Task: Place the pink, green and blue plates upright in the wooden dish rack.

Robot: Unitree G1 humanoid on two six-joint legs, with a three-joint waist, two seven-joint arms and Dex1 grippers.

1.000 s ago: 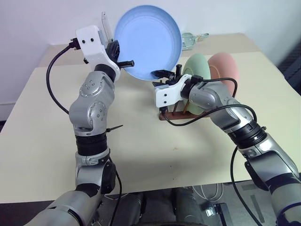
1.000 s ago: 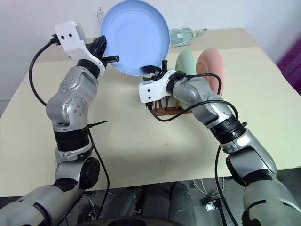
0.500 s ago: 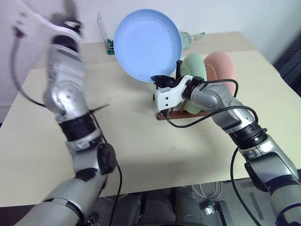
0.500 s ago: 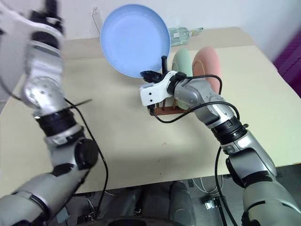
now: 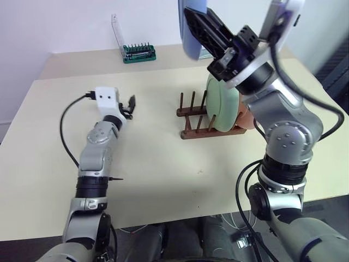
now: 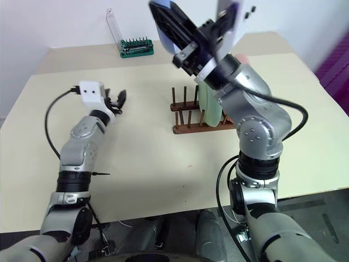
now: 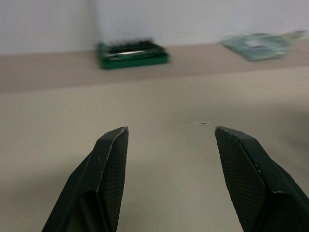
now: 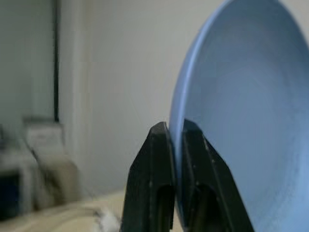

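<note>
The blue plate will go down upright between the wooden dish rack's bare pegs [image 5: 195, 126], beside the green plate, when I set it there with my right gripper.
My right gripper [image 8: 175, 126] is shut on the rim of the blue plate [image 8: 231, 121] and holds it high in the air, above the wooden dish rack [image 5: 192, 117]. The plate [image 5: 188, 30] runs off the top of the head views. In the rack's right-hand slots the green plate [image 5: 221, 103] stands upright, with the pink plate [image 5: 246, 119] behind it, mostly hidden by my right arm. The rack's left pegs are bare. Far to the rack's left, my left gripper [image 5: 130, 102] hangs low over the table, open and holding nothing, and its black fingers [image 7: 112, 164] stand well apart.
A green screwdriver-bit holder [image 5: 138, 53] with a clear upright lid stands at the back left of the table. A clear packet [image 7: 256, 43] lies at the back. Bare beige tabletop [image 5: 152, 158] lies between my left gripper and the rack.
My left gripper let go of the blue plate, opened and swung down to the left over the table. My right gripper, still shut on the plate's rim, has lifted it high above the rack.
</note>
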